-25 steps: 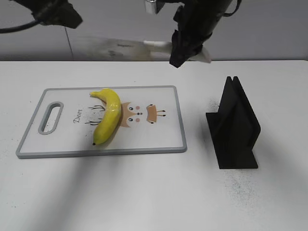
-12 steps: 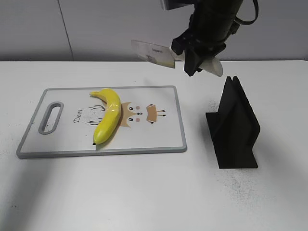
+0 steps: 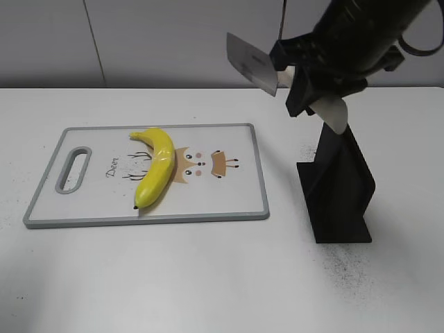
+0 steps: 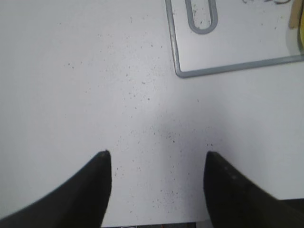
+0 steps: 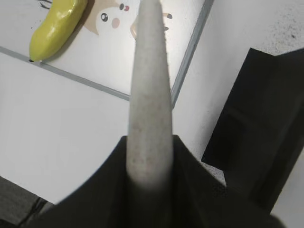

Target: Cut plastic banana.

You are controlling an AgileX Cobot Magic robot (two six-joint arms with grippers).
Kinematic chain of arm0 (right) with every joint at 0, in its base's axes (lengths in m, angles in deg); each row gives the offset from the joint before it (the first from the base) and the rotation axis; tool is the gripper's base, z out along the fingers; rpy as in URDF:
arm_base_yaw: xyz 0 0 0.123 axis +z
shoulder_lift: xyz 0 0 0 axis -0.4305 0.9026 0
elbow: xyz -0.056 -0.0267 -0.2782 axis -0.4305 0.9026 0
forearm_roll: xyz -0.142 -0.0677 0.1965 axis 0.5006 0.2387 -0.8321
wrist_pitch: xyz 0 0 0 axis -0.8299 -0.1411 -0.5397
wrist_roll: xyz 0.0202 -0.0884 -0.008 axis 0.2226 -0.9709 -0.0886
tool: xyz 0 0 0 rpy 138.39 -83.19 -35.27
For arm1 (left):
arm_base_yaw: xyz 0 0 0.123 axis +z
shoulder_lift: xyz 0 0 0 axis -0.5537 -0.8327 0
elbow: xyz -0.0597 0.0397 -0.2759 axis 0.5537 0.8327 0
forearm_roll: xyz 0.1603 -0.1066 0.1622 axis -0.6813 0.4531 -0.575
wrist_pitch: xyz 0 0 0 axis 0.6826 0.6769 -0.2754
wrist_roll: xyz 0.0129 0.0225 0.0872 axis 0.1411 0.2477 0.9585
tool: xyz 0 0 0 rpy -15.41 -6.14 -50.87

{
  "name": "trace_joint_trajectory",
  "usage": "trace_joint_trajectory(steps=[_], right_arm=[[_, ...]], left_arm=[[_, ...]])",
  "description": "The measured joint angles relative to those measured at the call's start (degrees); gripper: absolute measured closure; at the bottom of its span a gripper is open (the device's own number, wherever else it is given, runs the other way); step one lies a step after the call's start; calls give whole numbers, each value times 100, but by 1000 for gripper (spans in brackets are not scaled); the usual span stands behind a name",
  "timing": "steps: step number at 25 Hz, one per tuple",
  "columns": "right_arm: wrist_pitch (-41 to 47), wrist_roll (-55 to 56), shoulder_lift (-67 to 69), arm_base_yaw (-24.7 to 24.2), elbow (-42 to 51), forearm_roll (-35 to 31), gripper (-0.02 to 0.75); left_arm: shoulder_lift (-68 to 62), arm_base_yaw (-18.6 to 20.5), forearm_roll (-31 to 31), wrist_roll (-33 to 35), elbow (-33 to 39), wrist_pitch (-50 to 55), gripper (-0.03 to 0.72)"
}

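Observation:
I should release the toy knife with my right gripper in the slot [image 3: 356,153] that runs along the sloping top of the black stand. The knife is still above the stand.
The plastic banana [image 3: 156,168] lies on the left-middle of the white cutting board [image 3: 90,201], curved, with dark tips. My right gripper [image 3: 316,90] is shut on the white handle [image 3: 335,114] of a toy knife and holds it in the air above the black stand [image 3: 340,184]; its grey blade [image 3: 251,64] points up and left. In the right wrist view the handle [image 5: 149,95] runs out from between the jaws of the gripper [image 5: 149,156], with the banana [image 5: 57,26] far at the upper left. My left gripper [image 4: 156,159] is open and empty over bare table.
The black slotted stand [image 5: 261,137] is on the table right of the board. The board's handle-hole corner [image 4: 228,42] shows at the top right of the left wrist view. The left arm is out of the exterior view.
My right arm has carried the knife to the right and higher, from behind the board to above the black stand, and the blade has turned. The left arm has left the top left corner.

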Motion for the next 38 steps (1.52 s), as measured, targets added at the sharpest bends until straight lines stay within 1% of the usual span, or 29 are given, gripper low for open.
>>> trace_joint_trajectory(steps=[3, 5, 9, 11, 18, 22, 24, 28, 33, 38], right_arm=[[-668, 390, -717, 0, 936, 125, 577], [-893, 831, -1124, 0, 1375, 467, 577], [-938, 1920, -1797, 0, 1863, 1400, 577], [-923, 2159, -2041, 0, 2030, 1596, 577], [-795, 2454, -2413, 0, 2651, 1636, 577], [-892, 2501, -2431, 0, 2994, 1636, 577], [-937, 2506, -2431, 0, 3106, 1631, 577], [-1060, 2513, -2431, 0, 3226, 1599, 577], [-1204, 2513, -2320, 0, 3276, 1579, 577], [-1378, 2513, -2034, 0, 3283, 1550, 577]], left_arm=[[856, 0, -2, -11, 669, 10, 113], [1428, 0, -2, -11, 1067, 10, 116], [2608, 0, -7, -11, 1735, -111, 122], [3141, 0, -7, -11, 2019, -167, 125], [4950, 0, -18, -11, 2871, -204, 125], [5791, 0, -25, -31, 3086, -144, 125], [6117, 0, -94, -233, 3148, -59, 125], [6731, 0, -461, -686, 3340, -114, 126], [6844, 0, -631, -782, 3533, -592, 126], [6844, 0, -681, -782, 3547, -675, 126]])
